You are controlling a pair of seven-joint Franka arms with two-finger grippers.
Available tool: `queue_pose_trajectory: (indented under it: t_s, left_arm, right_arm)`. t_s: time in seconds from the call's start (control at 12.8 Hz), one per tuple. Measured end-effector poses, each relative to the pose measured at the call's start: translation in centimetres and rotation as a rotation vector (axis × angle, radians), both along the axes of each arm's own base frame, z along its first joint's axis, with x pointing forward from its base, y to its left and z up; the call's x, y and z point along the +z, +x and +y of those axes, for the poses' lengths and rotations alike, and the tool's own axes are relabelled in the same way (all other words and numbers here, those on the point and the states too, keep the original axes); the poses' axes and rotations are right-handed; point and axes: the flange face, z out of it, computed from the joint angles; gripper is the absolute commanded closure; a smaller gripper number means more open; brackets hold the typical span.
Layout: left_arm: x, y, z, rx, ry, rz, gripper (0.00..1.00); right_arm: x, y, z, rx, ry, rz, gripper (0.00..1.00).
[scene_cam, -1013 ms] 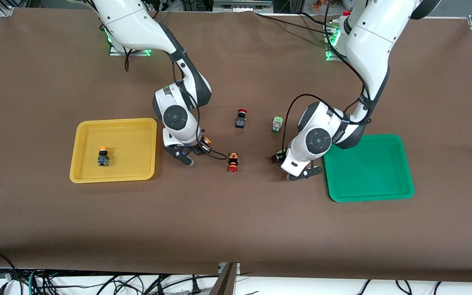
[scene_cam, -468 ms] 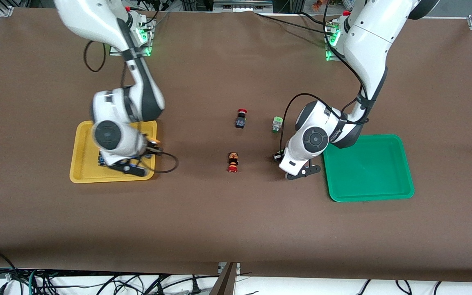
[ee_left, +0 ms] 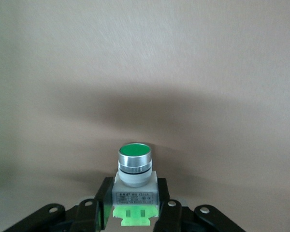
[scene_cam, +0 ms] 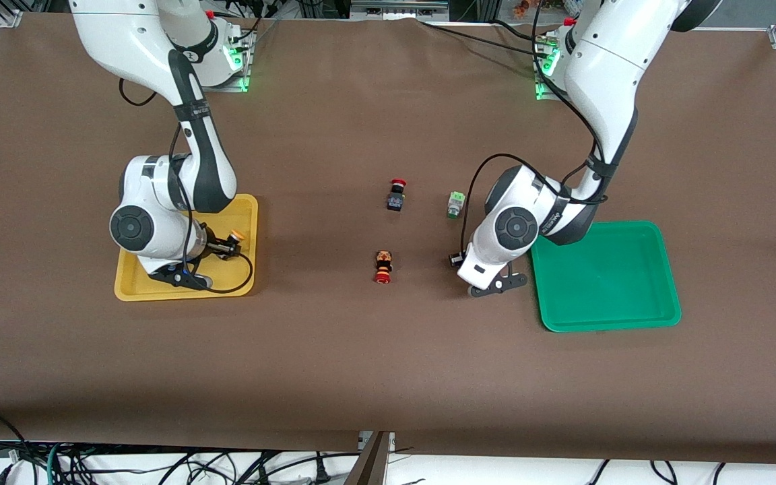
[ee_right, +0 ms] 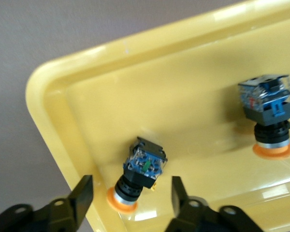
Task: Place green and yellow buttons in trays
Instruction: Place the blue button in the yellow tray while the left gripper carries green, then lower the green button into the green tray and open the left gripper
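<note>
The green button will drop from my left gripper inside the green tray [scene_cam: 632,262], near its middle, a little toward the side farther from the yellow tray.
My right gripper [scene_cam: 221,248] is open over the yellow tray [scene_cam: 248,222]. In the right wrist view a yellow button [ee_right: 141,171] lies free on the yellow tray [ee_right: 43,87] between my right gripper's [ee_right: 131,188] spread fingers. Its orange cap [scene_cam: 234,236] shows in the front view. A second yellow button [ee_right: 270,113] lies in the same tray. My left gripper [ee_left: 134,193] is shut on a green button [ee_left: 134,166], over bare table beside the green tray [scene_cam: 607,276]. Another green button [scene_cam: 455,204] lies on the table.
Two red-capped black switches lie mid-table, one [scene_cam: 396,195] farther from the front camera and one [scene_cam: 382,266] nearer. My left gripper [scene_cam: 457,258] is low over the table between the nearer red switch and the green tray, which holds nothing.
My right gripper carried the yellow button from mid-table to the yellow tray, then opened and let it go. My left gripper shifted only slightly.
</note>
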Motion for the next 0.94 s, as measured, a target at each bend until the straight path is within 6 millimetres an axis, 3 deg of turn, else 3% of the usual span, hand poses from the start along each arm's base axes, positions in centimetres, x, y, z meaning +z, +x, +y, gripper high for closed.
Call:
queue_pose_trajectory:
  t_s: [0.16, 0.39, 0.55, 0.7, 0.78, 0.94]
  left_arm:
    - [2.7, 2.1, 2.4, -0.076, 0.008, 0.04, 1.0]
    - [6.0, 5.2, 9.4, -0.198, -0.017, 0.068, 1.0]
    - [6.0, 6.3, 15.6, -0.261, -0.041, 0.1, 1.0]
    - [5.2, 7.0, 23.5, -0.286, -0.073, 0.124, 1.0]
    - [4.4, 6.7, 27.2, -0.288, -0.09, 0.138, 1.0]
    - [2.8, 5.8, 32.5, -0.267, -0.1, 0.169, 1.0]
  right_arm:
    - [3.8, 1.8, -1.0, 0.012, 0.011, 0.007, 0.06]
    - [10.0, 2.8, -2.1, 0.028, 0.04, -0.001, 0.01]
    - [14.6, 2.1, -2.3, 0.039, 0.068, -0.011, 0.01]
    - [19.9, 0.7, -2.7, 0.042, 0.106, -0.029, 0.01]
    - [22.5, -0.2, -3.2, 0.047, 0.111, -0.039, 0.01]
    - [27.1, -2.0, -4.3, 0.066, 0.101, -0.069, 0.01]
